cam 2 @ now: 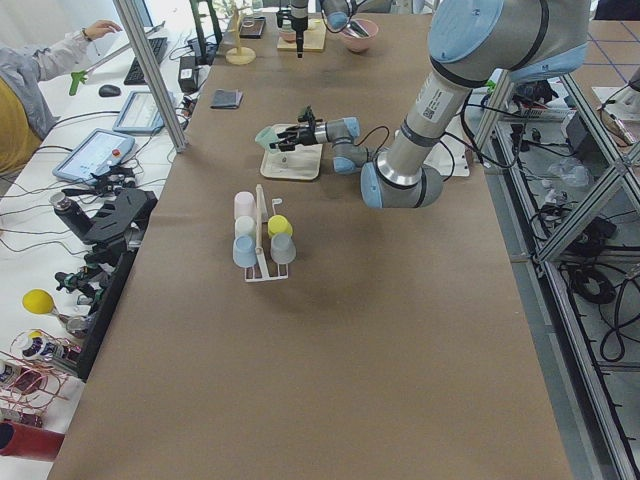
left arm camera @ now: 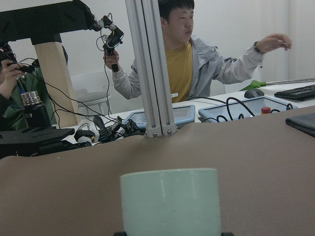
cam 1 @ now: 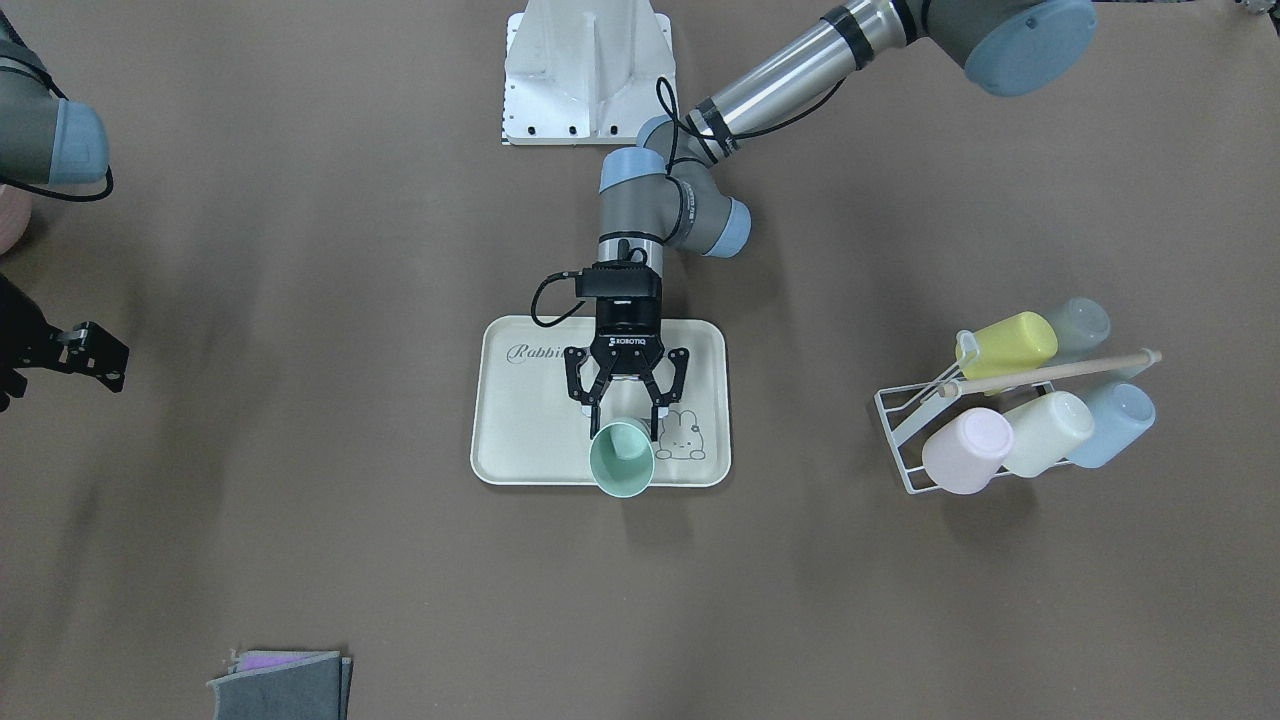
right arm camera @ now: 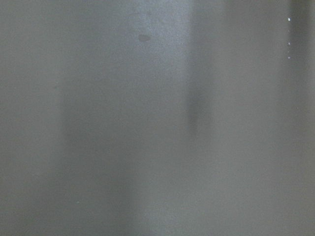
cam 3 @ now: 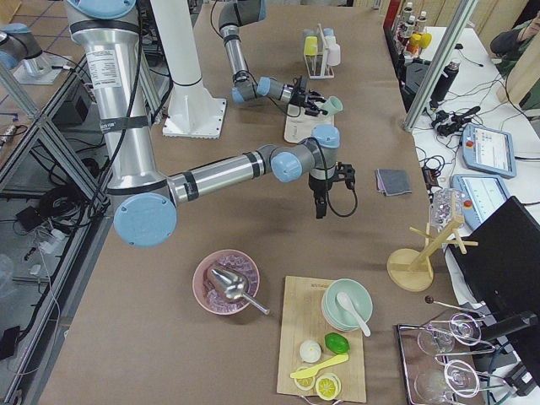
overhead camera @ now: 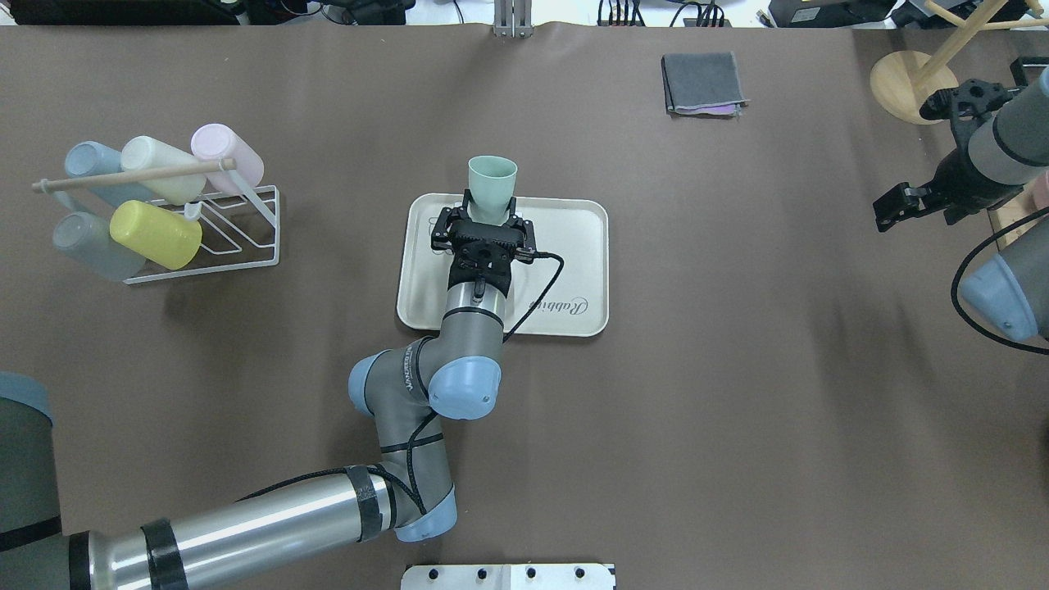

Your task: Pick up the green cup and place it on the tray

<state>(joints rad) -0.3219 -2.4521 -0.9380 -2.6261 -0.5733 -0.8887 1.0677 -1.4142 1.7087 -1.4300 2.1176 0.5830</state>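
Next, I release the green cup from my left gripper near the middle of the cream tray (cam 1: 619, 412), beside the bunny drawing.
The green cup (cam 1: 621, 458) is upright, with its mouth pointing up, at the tray's edge far from the robot. The cream tray (cam 1: 530, 420) with "Rabbit" script lies at the table's middle. My left gripper (cam 1: 626, 418) reaches level over the tray, with its fingers on both sides of the cup's base end, shut on it. In the overhead view the cup (overhead camera: 492, 187) sticks out ahead of that gripper (overhead camera: 492, 206). It fills the bottom of the left wrist view (left arm camera: 170, 201). I cannot tell whether it touches the tray. My right gripper (overhead camera: 900, 201) hangs far off to the side, wide open.
A white wire rack (cam 1: 905, 440) holds several pastel cups, among them a yellow-green one (cam 1: 1010, 343) and a cream one (cam 1: 1048, 433). A folded grey cloth (overhead camera: 703, 82) lies at the far side. A wooden stand (overhead camera: 901, 86) is near the right arm.
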